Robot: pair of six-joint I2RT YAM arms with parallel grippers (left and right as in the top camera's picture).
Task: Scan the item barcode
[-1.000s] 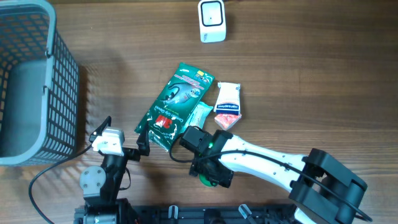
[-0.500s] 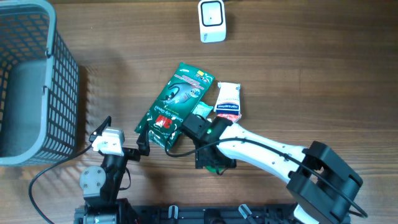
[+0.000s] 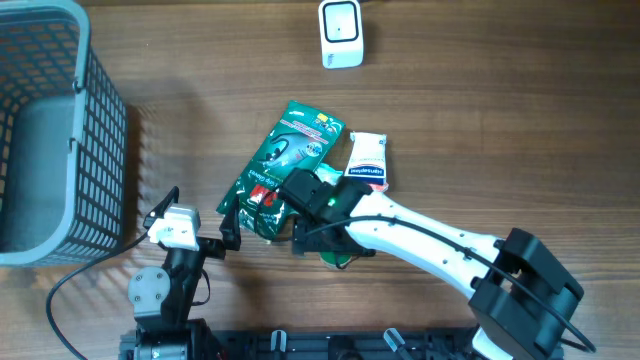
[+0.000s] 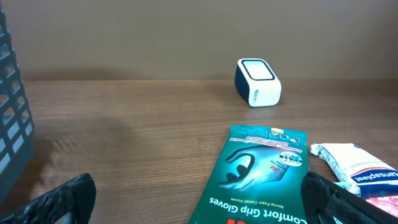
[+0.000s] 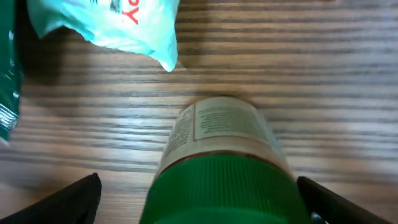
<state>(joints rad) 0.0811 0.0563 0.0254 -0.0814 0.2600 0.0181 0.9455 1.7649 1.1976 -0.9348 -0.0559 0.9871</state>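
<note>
Next, I back off, turn my right gripper and grasp the bottle around its white label (image 5: 229, 124), because the fingers of my right gripper straddle only the bottle's green cap.
A bottle (image 5: 221, 155) with a green ribbed cap and a white label stands upright on the wooden table, cap towards the right wrist camera. My right gripper (image 5: 202, 199) is open, one finger on each side of the cap and apart from it. From overhead only a bit of the bottle's green cap (image 3: 337, 260) shows under my right gripper (image 3: 320, 245). The white scanner (image 3: 341, 33) stands at the far edge, also visible as the scanner (image 4: 257, 81) in the left wrist view. My left gripper (image 3: 197, 212) is open and holds nothing.
A green glove pack (image 3: 285, 160) lies mid-table, with a teal packet (image 3: 322, 180) and a white-and-red packet (image 3: 366, 170) beside it. A grey mesh basket (image 3: 100, 150) fills the left side. The glove pack's near end (image 4: 261, 180) lies well below the level of the left fingers.
My right wrist has moved away from the front edge towards the packets, the green cap along with it, and its jaws now stand wider apart. The left arm has not moved.
</note>
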